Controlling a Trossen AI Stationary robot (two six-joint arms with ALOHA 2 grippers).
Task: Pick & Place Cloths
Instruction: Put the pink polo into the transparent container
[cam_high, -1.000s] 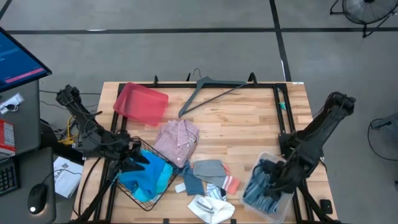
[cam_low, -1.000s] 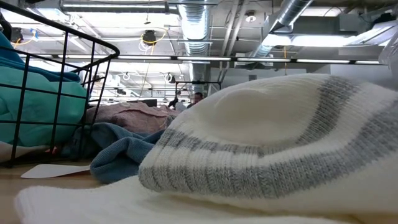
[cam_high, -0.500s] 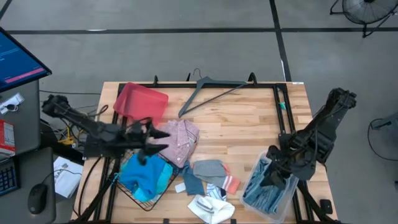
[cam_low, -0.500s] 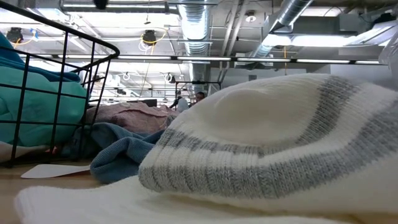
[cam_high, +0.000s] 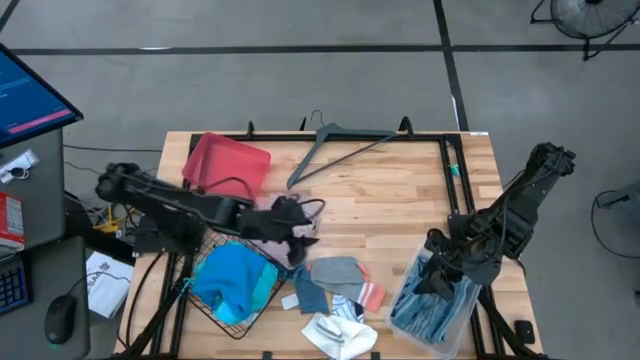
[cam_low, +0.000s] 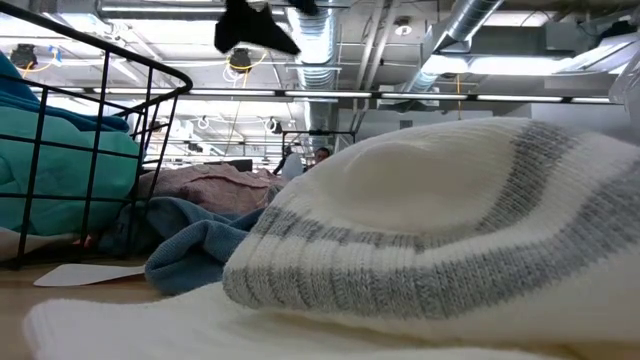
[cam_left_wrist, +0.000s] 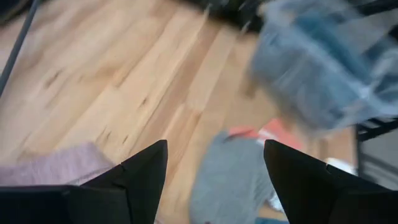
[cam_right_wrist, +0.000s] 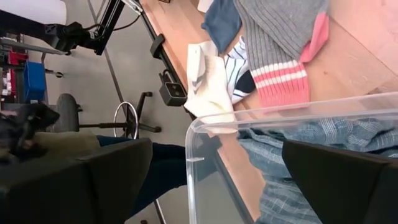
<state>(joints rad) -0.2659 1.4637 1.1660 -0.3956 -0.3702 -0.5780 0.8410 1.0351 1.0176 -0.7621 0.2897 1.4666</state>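
Next, my left gripper moves down to the pale pink checked shirt and closes its fingers on the shirt's edge (cam_high: 312, 240) that faces the grey socks.
My left gripper (cam_high: 296, 226) hangs open above the pale pink checked shirt (cam_high: 300, 208), which lies flat on the table; in its wrist view the gripper (cam_left_wrist: 216, 146) has the shirt (cam_left_wrist: 56, 165) and the grey sock (cam_left_wrist: 230, 180) below it. The turquoise cloth (cam_high: 235, 280) lies in the wire basket. Grey socks with coral tips (cam_high: 348, 275) and a white cloth (cam_high: 340, 335) lie near the near edge. My right gripper (cam_high: 440, 275) is open above the clear bin (cam_right_wrist: 249, 118), which holds blue-grey striped cloth (cam_right_wrist: 311, 143).
A red tray (cam_high: 227, 165) and a grey hanger (cam_high: 335, 145) lie by the far edge. The wire basket (cam_high: 215, 310) stands at the near left corner, the clear bin (cam_high: 430, 310) at the near right. Socks and a white cloth lie between them. The white cloth (cam_low: 430, 230) fills the lower right of the low view.
My left gripper has swung up out of the wire basket and toward the table's right, and now stands over the pink shirt; the turquoise cloth has stayed in the basket. My right gripper has risen a little above the clear bin.
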